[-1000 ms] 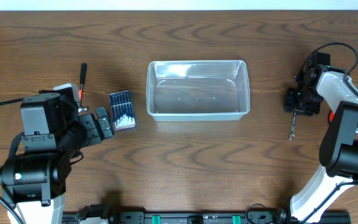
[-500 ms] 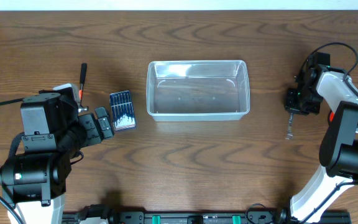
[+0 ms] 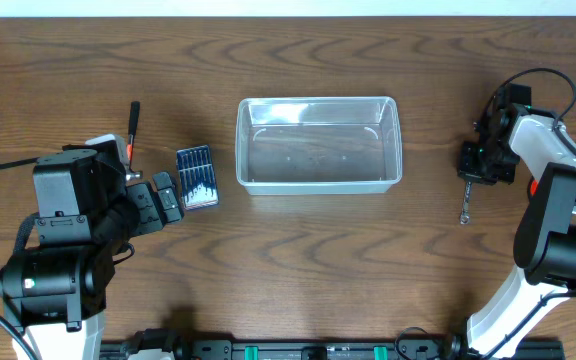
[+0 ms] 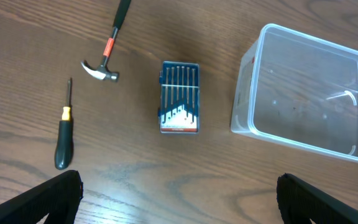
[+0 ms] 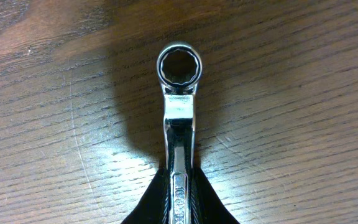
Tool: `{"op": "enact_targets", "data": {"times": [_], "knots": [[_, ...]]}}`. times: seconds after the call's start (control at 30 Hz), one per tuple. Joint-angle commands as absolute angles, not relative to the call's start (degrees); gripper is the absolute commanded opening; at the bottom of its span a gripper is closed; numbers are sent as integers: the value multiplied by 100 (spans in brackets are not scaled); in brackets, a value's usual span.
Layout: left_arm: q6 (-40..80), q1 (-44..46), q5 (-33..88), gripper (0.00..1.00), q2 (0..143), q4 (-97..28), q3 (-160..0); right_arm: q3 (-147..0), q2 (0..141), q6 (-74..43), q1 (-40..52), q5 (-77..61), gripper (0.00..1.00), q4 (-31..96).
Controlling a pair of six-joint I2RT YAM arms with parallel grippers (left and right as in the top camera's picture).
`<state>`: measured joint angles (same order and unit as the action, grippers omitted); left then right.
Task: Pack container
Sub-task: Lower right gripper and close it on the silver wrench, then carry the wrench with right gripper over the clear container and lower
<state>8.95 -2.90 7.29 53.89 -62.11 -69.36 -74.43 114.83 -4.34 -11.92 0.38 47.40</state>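
Note:
The steel wrench in my right gripper, now hanging just over the wood, will be set down by me on the middle of the clear plastic container's bottom (image 3: pixel 321 160).
The clear plastic container (image 3: pixel 318 143) stands empty at the table's middle back; it also shows in the left wrist view (image 4: pixel 303 99). My right gripper (image 3: pixel 471 178) is shut on a steel wrench (image 5: pixel 178 112) at the far right; the wrench (image 3: pixel 464 205) hangs out toward the front, its ring end just over the wood. My left gripper (image 4: pixel 179 199) is open and empty, above bare wood in front of a small blue case of screwdriver bits (image 4: pixel 179 97). A hammer (image 4: pixel 107 46) and a screwdriver (image 4: pixel 63 134) lie left of the case.
The blue bit case (image 3: pixel 196 177) lies just left of the container in the overhead view, with the hammer (image 3: pixel 132 130) farther left. The left arm's body hides the screwdriver there. Wood table all around.
The wrench in my right gripper has shifted slightly left and up the frame, as the gripper closed on it. The left arm has not moved.

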Motion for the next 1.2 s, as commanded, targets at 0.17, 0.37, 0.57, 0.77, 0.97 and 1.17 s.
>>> {"op": "enact_targets", "data": {"times": [0.17, 0.37, 0.57, 0.77, 0.97, 1.17], "knots": [[742, -281, 663, 98, 5378, -6206, -7076, -7293, 11021, -443, -1168, -314, 1, 4720], [709, -281, 666, 98, 5378, -6257, -7076, -7483, 9929, -438, -965, -397, 1, 4847], [707, -281, 663, 98, 5378, -6333, -7076, -7933, 9043, 161, -423, -847, 1, 4950], [613, -281, 668, 98, 5378, -6403, -7076, -9144, 9028, 794, 528, -845, 1, 5498], [576, -281, 666, 98, 5378, -6416, -7076, -10361, 9496, 1964, 1529, -847, 1, 5817], [578, -281, 666, 98, 5378, -6420, -7076, -10628, 9974, 3129, 2252, -862, 1, 5870]]}}
